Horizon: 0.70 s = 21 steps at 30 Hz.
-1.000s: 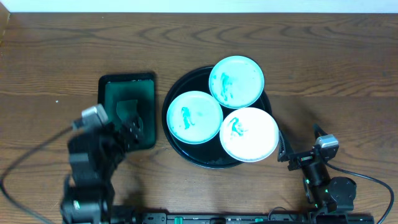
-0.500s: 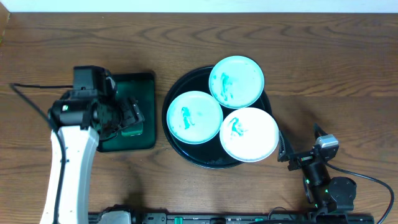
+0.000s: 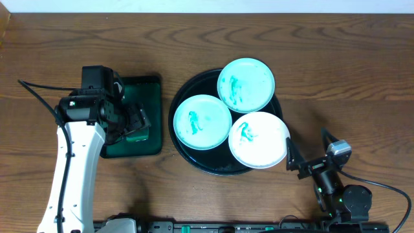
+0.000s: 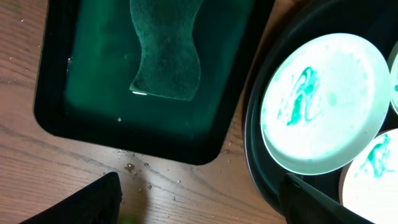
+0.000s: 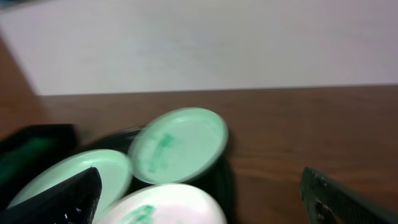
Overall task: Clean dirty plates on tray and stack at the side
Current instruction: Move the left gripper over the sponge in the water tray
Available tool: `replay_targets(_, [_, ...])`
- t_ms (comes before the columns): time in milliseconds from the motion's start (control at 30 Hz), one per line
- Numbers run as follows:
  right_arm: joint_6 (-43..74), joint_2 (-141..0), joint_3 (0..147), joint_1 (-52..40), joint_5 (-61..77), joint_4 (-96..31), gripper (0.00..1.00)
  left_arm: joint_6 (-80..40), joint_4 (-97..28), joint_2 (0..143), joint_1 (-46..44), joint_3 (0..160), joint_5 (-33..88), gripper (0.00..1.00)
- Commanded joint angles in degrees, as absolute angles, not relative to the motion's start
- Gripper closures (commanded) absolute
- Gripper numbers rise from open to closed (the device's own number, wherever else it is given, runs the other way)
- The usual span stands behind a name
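The fingers of my right gripper should close on the inner rim of the plate point(image 3: 229, 114) point(image 5: 130, 172) closest to the green rectangular tray, where it meets the other plates.
Three pale mint plates with teal smears lie on the round black tray point(image 3: 208, 163): one at the back point(image 3: 246, 85), one at the left point(image 3: 202, 122), one at the front right point(image 3: 259, 140). My left gripper point(image 3: 134, 123) is open and empty, over the right part of the green rectangular tray. In the left wrist view my fingers point(image 4: 199, 205) point toward the green tray and its sponge, with the left plate point(image 4: 326, 102) and the black tray rim point(image 4: 254, 124) to the right. My right gripper point(image 3: 303, 163) is open and empty, raised beside the tray's front right. Its fingers point(image 5: 202, 202) face the plates point(image 5: 177, 144).
A dark green rectangular tray point(image 3: 152, 97) holding wet green liquid and a green sponge point(image 4: 165, 56) stands left of the black tray. Water droplets point(image 4: 130, 167) dot the wood in front of it. Bare wood lies right of the black tray point(image 3: 349, 97).
My left arm has come down a little over the green tray, then settled there. My right gripper has shifted very slightly. The plates have not moved.
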<state>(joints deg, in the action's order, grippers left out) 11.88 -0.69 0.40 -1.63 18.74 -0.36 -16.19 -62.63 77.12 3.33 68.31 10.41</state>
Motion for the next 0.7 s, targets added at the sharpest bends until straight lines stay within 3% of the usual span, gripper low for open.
replay_targets(0, [16.0,-1.0,2.6,-2.2,28.5,-2.0,0.01,-15.0,-62.9,77.2,3.5,69.5,9.8,0.18])
replay_targets(267, [7.6,-15.8,21.8,-2.3,28.8,-22.0,0.01,-15.1,-62.3,77.2,3.5,69.5,9.9,0.19])
replay_targets(467, [1.7,-39.2,43.0,-2.4,31.0,-35.2,0.01,-15.1,-62.6,77.2,3.5,69.5,9.9,0.18])
replay_targets(667, [-9.7,-64.7,68.2,-4.4,31.2,-59.0,0.01,-15.1,-62.6,77.2,3.5,69.5,9.9,0.19])
